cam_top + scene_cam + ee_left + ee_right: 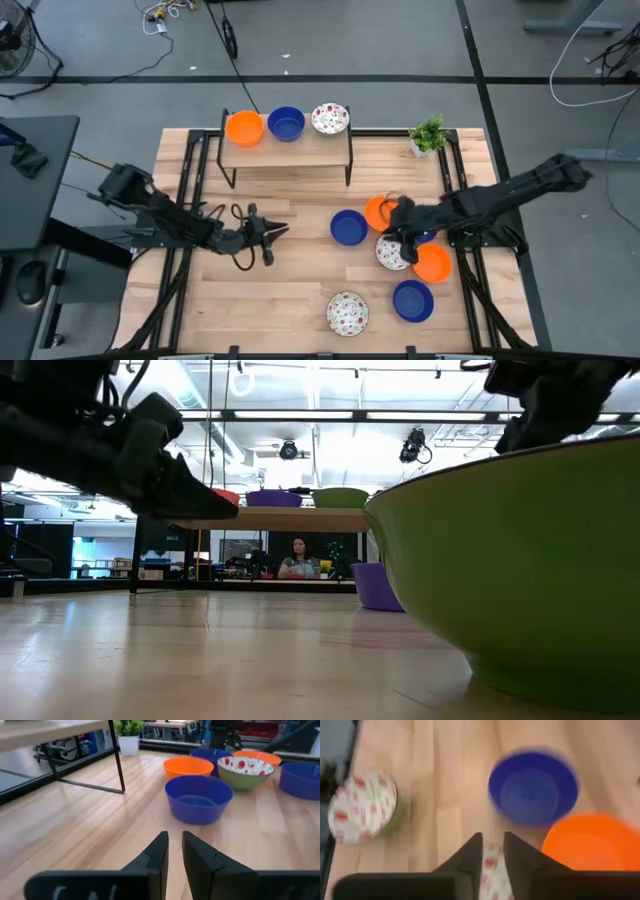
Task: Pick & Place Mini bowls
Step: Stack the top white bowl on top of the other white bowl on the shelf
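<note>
The speckled bowl in the cluster, beside the orange bowl, will have my right gripper close on the near-side rim of the speckled bowl [395, 268].
Three mini bowls rest on a small rack [290, 150] at the table's far side: orange [244, 127], blue [286, 123] and speckled [330, 118]. Several more sit on the table's right half: blue [348, 227], orange [380, 212], speckled [392, 252], orange [433, 263], blue [412, 300] and speckled [347, 313]. My right gripper [400, 228] is over that cluster, part open, with the speckled bowl [492, 865] showing between its fingers. My left gripper [278, 232] is shut, low over bare wood left of the blue bowl [199, 797]. My right gripper points down over the speckled bowl in the cluster. It is still above the bowl, not touching it.
A small potted plant [428, 134] stands at the table's far right corner. The rack's thin black legs [118, 757] stand on the far side. Bare wood lies between my left gripper and the bowls. A person [298, 558] sits in the room behind the table.
</note>
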`<action>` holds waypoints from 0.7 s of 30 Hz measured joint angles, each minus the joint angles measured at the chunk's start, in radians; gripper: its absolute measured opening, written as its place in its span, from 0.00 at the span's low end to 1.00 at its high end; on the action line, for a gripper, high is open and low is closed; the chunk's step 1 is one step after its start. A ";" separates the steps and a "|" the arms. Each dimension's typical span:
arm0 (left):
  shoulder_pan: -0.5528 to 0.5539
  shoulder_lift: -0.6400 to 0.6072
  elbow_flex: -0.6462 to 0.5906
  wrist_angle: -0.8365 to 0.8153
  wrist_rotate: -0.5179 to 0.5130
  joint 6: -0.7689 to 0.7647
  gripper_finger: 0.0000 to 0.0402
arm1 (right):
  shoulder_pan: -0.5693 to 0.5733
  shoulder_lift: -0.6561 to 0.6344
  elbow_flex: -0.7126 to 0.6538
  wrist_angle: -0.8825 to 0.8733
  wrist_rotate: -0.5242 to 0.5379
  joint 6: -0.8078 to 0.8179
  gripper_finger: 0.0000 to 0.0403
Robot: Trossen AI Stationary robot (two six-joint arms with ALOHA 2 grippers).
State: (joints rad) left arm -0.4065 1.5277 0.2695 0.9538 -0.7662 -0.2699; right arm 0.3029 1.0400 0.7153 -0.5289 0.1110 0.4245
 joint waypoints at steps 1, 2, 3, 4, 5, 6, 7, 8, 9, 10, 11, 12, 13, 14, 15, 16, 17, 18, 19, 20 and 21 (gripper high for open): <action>0.000 0.018 0.000 0.014 0.000 -0.001 0.14 | 0.013 0.041 0.032 -0.044 -0.017 0.023 0.25; 0.000 0.033 0.000 0.026 0.000 -0.004 0.14 | 0.028 0.080 0.059 -0.080 -0.035 0.047 0.28; 0.000 0.046 0.000 0.034 0.000 -0.008 0.14 | 0.044 0.120 0.082 -0.110 -0.051 0.070 0.31; 0.000 0.056 0.000 0.039 0.000 -0.012 0.14 | 0.062 0.159 0.104 -0.129 -0.068 0.090 0.33; 0.000 0.064 0.000 0.042 0.000 -0.013 0.14 | 0.080 0.197 0.125 -0.136 -0.085 0.102 0.36; 0.000 0.069 0.000 0.045 0.000 -0.014 0.14 | 0.100 0.232 0.145 -0.141 -0.099 0.114 0.38; 0.000 0.074 0.001 0.047 0.000 -0.015 0.14 | 0.119 0.266 0.164 -0.147 -0.111 0.121 0.39; 0.000 0.076 0.002 0.045 0.000 -0.015 0.14 | 0.136 0.298 0.182 -0.154 -0.117 0.133 0.40; 0.000 0.077 0.002 0.044 0.000 -0.015 0.14 | 0.152 0.330 0.198 -0.162 -0.121 0.146 0.41; 0.000 0.077 0.002 0.047 0.000 -0.015 0.14 | 0.165 0.358 0.213 -0.175 -0.121 0.163 0.41; 0.000 0.077 0.002 0.047 0.001 -0.015 0.14 | 0.177 0.384 0.227 -0.189 -0.121 0.179 0.42; 0.000 0.077 0.002 0.046 0.001 -0.015 0.14 | 0.186 0.406 0.237 -0.204 -0.121 0.195 0.42; 0.000 0.077 0.002 0.046 0.001 -0.015 0.14 | 0.193 0.427 0.245 -0.218 -0.120 0.212 0.42; 0.000 0.077 0.002 0.046 0.002 -0.015 0.14 | 0.200 0.445 0.249 -0.229 -0.120 0.231 0.41; 0.000 0.077 0.002 0.046 0.002 -0.015 0.14 | 0.207 0.461 0.249 -0.241 -0.120 0.254 0.41; -0.002 0.077 0.002 0.046 0.002 -0.015 0.14 | 0.211 0.476 0.248 -0.253 -0.120 0.277 0.40; -0.002 0.077 0.002 0.046 0.003 -0.015 0.14 | 0.215 0.488 0.248 -0.255 -0.120 0.292 0.40; -0.002 0.077 0.002 0.046 0.003 -0.016 0.14 | 0.220 0.500 0.248 -0.255 -0.120 0.300 0.39; -0.002 0.077 0.002 0.046 0.003 -0.016 0.14 | 0.223 0.510 0.248 -0.256 -0.120 0.301 0.38; -0.002 0.077 0.002 0.046 0.003 -0.022 0.14 | 0.226 0.520 0.248 -0.256 -0.119 0.301 0.37; -0.002 0.077 0.002 0.047 0.003 -0.028 0.14 | 0.229 0.526 0.248 -0.257 -0.114 0.301 0.36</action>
State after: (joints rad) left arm -0.4080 1.6043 0.2710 1.0004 -0.7628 -0.2977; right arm 0.5316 1.5657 0.9638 -0.7855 -0.0030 0.7254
